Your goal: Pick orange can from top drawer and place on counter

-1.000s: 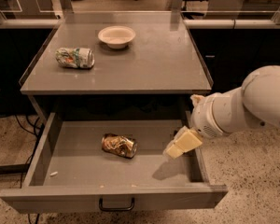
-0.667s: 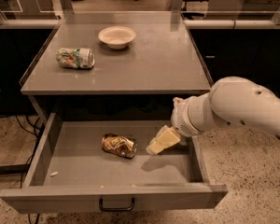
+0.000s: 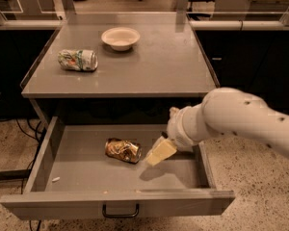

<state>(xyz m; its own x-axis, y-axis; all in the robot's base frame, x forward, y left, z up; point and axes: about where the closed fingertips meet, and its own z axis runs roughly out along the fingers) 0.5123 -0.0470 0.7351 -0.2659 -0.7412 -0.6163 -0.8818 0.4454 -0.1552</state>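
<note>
Next, my gripper closes on the orange can in the drawer, around the end (image 3: 133, 153) that is nearest the white arm.
The orange can (image 3: 122, 150) lies on its side in the open top drawer (image 3: 82, 174), near the middle. It is dented, shiny orange-gold and brown. My gripper (image 3: 157, 154) hangs over the drawer just right of the can, a short gap from its right end, pointing down and left. The white arm (image 3: 231, 119) reaches in from the right. The counter (image 3: 149, 66) is the grey tabletop above the drawer.
A white bowl (image 3: 120, 37) stands at the back middle of the counter. A white-and-green can (image 3: 77, 60) lies on its side at the counter's left. A small white scrap (image 3: 56, 179) lies in the drawer's front left. The dark handle (image 3: 120, 211) is on the drawer front.
My gripper and arm have moved left across the drawer, from its right side to just beside the orange can. The can has not moved.
</note>
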